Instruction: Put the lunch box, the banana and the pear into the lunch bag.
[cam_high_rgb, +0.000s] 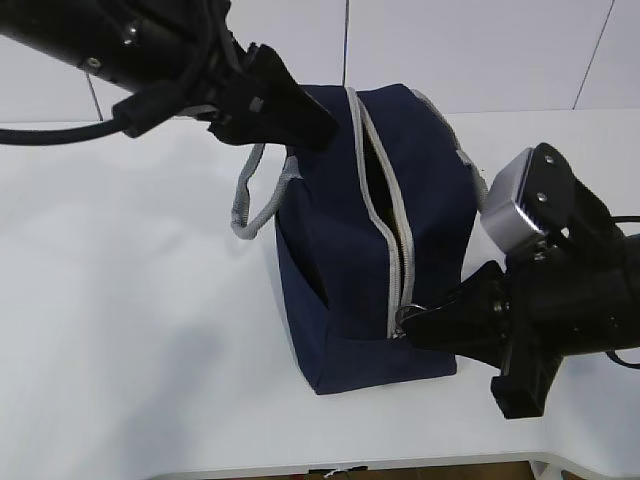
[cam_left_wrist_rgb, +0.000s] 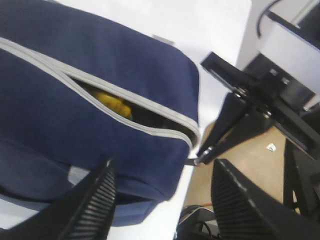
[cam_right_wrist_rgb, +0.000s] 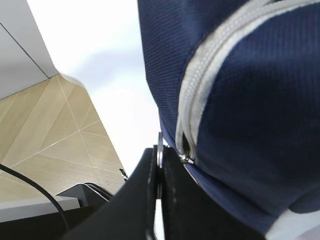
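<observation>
Next, I close my left gripper on the lunch bag's side (cam_high_rgb: 333, 302) (cam_left_wrist_rgb: 161, 175) under the hanging grey handle, next to the near end of the zipper, to keep the bag steady.
The navy lunch bag (cam_high_rgb: 345, 250) stands on the white table, and its grey zipper (cam_high_rgb: 385, 215) gapes along the top. Through the gap something yellow (cam_left_wrist_rgb: 112, 102) shows; I cannot tell whether it is the banana or the pear. The lunch box is hidden. My right gripper (cam_high_rgb: 415, 325) is at the bag's near end, shut on the metal ring pull (cam_right_wrist_rgb: 159, 150) of the zipper. My left gripper (cam_left_wrist_rgb: 162, 200) hovers over the bag's far end (cam_high_rgb: 310, 120), its ribbed fingers (cam_left_wrist_rgb: 92, 200) spread open and holding nothing.
A grey webbing handle (cam_high_rgb: 255, 205) hangs off the bag's left side. The table's front edge (cam_high_rgb: 400, 465) lies just below the bag and the right arm, with wooden floor (cam_right_wrist_rgb: 45, 135) beyond it. A white wall rises behind the table.
</observation>
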